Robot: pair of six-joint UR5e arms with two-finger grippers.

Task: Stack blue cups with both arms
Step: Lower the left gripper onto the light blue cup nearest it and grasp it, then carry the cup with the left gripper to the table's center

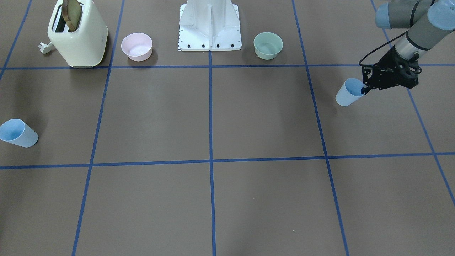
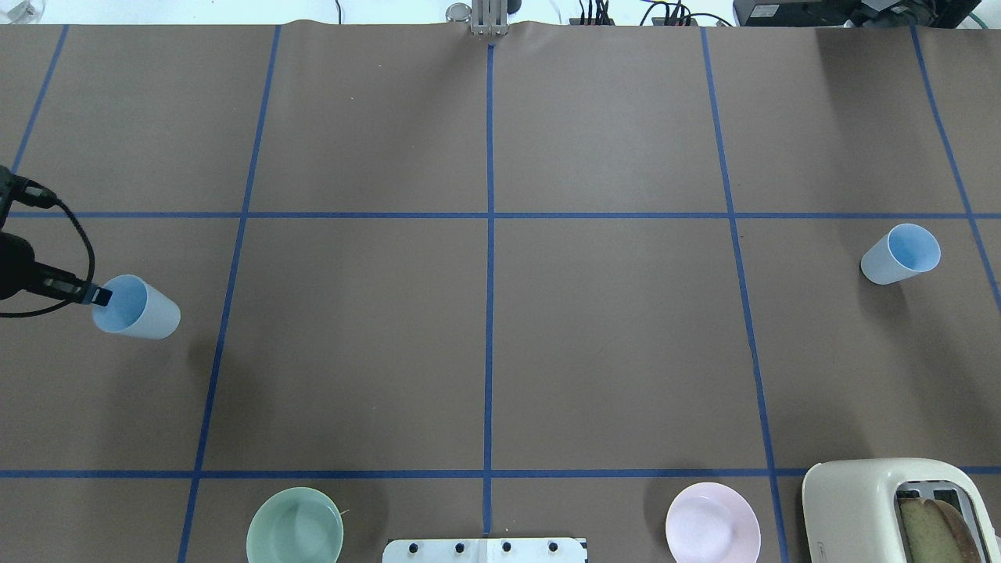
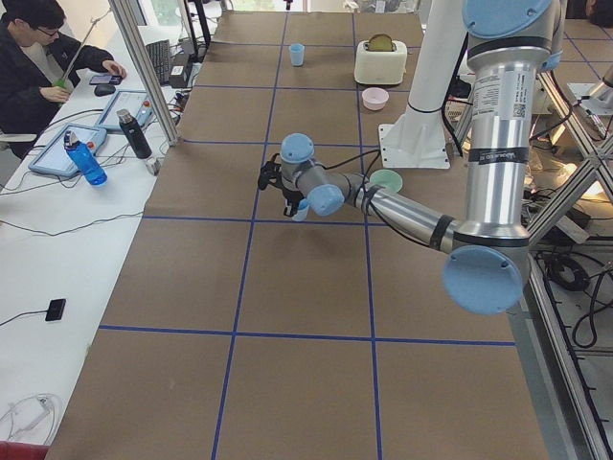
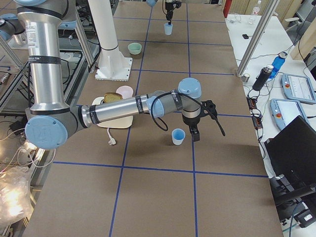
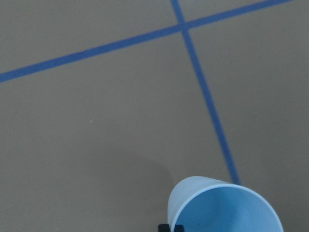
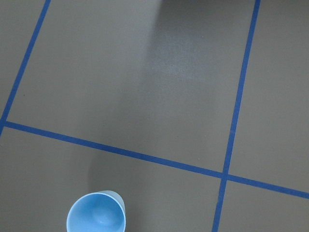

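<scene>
My left gripper should release the blue cup it holds on the blue line running out from the white pedestal's middle [image 1: 209, 126].
One blue cup [image 1: 349, 94] stands at the table's left end; it also shows in the overhead view [image 2: 141, 309]. My left gripper [image 1: 364, 89] is shut on its rim, with a fingertip [image 5: 171, 227] at the rim's edge in the left wrist view. The other blue cup [image 1: 17, 134] stands alone at the right end and shows in the overhead view [image 2: 899, 255]. My right gripper [image 4: 194, 134] shows only in the exterior right view, beside and above that cup [image 4: 178, 137]; I cannot tell if it is open. The right wrist view sees the cup [image 6: 96, 215] from well above.
A cream toaster [image 1: 80, 39] with bread, a pink bowl [image 1: 137, 46] and a mint-green bowl [image 1: 268, 45] stand along the robot's edge, either side of the white pedestal [image 1: 209, 32]. An operator [image 3: 38, 57] sits at a side table with bottles and tablets.
</scene>
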